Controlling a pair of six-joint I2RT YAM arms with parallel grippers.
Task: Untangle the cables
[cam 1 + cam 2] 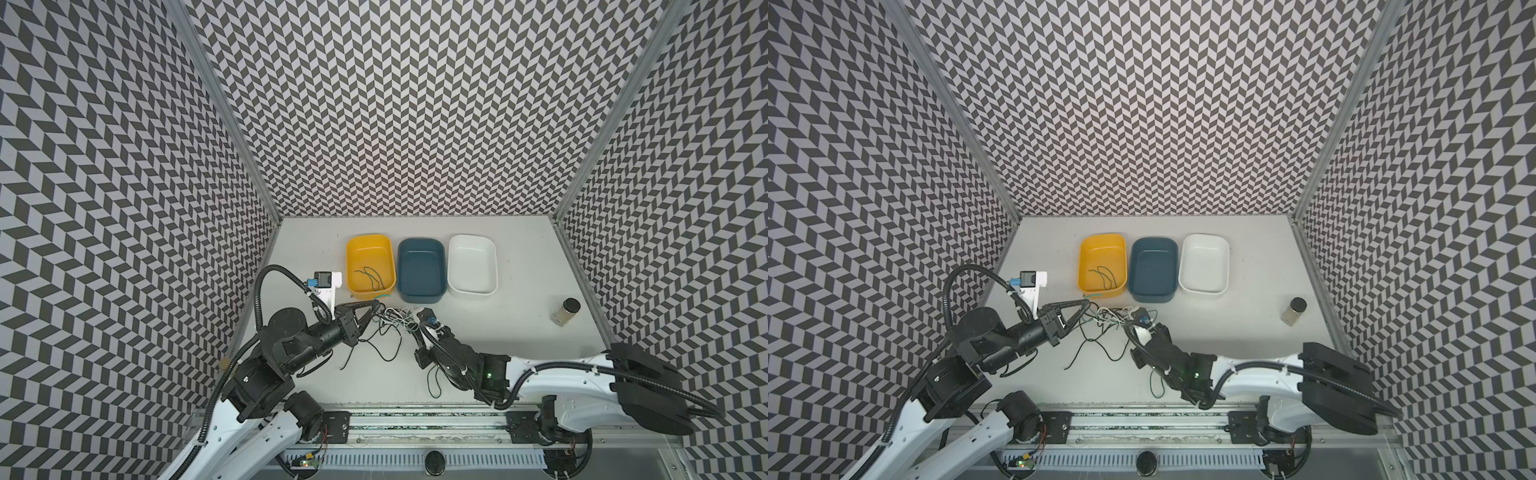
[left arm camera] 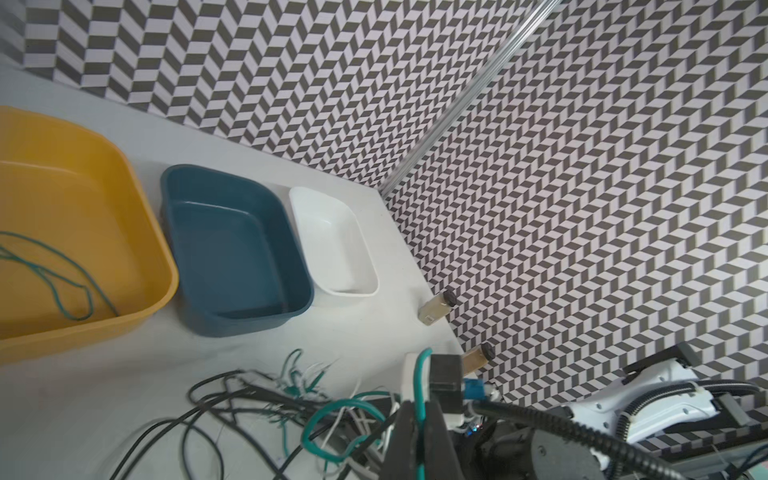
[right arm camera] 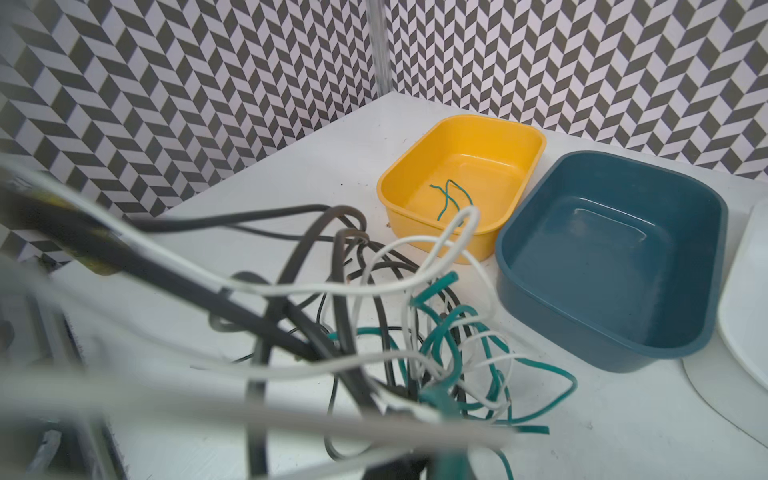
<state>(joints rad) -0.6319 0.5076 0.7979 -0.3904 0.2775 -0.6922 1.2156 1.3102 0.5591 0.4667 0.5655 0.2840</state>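
I will let go of the green cable with my left gripper so that it rests on the table before the yellow and dark blue trays [image 1: 402, 342].
The cables [image 1: 395, 322] hang as a knot of thin black, green and white wires between my grippers, above the table in front of the trays, seen in both top views [image 1: 1106, 318]. Loose black ends trail toward the front [image 1: 374, 349]. My left gripper [image 1: 377, 306] sits at the knot's left side, shut on a green cable [image 2: 424, 374]. My right gripper [image 1: 412, 326] is at the knot's right side, its jaws buried under wires in the right wrist view. A green cable [image 3: 442, 399] runs down into them. One more green cable [image 1: 370, 276] lies in the yellow tray [image 1: 351, 257].
A dark blue tray [image 1: 419, 245] and a white tray [image 1: 471, 241] stand beside the yellow one at the back. A small dark-lidded jar [image 1: 565, 311] stands near the right wall. A green wire end [image 1: 432, 382] hangs under the right arm.
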